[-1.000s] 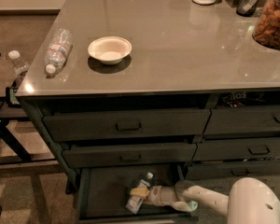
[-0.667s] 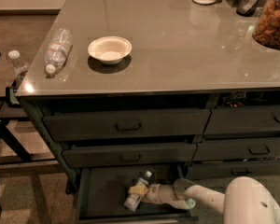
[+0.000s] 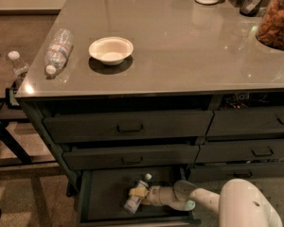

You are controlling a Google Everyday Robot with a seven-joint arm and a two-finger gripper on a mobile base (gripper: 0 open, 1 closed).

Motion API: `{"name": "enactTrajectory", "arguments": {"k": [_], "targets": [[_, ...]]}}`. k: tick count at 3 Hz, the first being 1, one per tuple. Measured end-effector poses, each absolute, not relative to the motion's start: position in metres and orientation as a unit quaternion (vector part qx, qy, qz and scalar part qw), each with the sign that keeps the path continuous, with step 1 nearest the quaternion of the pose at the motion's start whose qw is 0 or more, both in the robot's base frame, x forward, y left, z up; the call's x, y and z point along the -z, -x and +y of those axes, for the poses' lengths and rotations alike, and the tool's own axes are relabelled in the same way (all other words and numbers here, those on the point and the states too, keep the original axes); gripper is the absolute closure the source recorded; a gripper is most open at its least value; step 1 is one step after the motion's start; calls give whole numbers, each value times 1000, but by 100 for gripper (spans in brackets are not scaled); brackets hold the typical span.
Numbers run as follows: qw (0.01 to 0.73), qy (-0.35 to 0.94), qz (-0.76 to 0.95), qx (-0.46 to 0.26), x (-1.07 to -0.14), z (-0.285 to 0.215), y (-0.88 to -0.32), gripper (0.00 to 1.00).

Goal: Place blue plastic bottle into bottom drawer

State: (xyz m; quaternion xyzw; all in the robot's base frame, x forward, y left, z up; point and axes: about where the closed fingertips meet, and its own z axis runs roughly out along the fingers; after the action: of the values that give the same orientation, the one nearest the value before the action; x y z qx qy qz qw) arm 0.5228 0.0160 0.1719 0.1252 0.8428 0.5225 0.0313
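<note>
The gripper will release the blue plastic bottle on the middle of the open bottom drawer's inside (image 3: 133, 199).
The plastic bottle (image 3: 132, 203), pale blue with a white cap, lies tilted inside the open bottom drawer (image 3: 104, 193), cap pointing to the back right. My gripper (image 3: 138, 192) reaches into the drawer from the right and is shut on the bottle's middle, with its yellowish fingers (image 3: 136, 191) across the bottle. The bottle's base is low against the drawer floor. My white arm (image 3: 246, 205) fills the bottom right corner.
Two closed drawer fronts (image 3: 128, 125) sit just above the open drawer. On the grey countertop (image 3: 180, 51) lie a ridged clear bottle (image 3: 57, 50) and a white bowl (image 3: 110, 49); a snack jar (image 3: 276, 18) stands at the right. Another bottle (image 3: 18, 66) stands off to the left.
My gripper and arm have shifted slightly left inside the drawer, with the bottle still held. Nothing on the countertop has moved.
</note>
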Motion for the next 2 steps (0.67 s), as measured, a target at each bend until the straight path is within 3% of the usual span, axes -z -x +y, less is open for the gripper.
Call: {"name": "enactTrajectory", "arguments": {"k": [2], "targets": [[14,-131,843,-522,-150,28,-526,100]]}}
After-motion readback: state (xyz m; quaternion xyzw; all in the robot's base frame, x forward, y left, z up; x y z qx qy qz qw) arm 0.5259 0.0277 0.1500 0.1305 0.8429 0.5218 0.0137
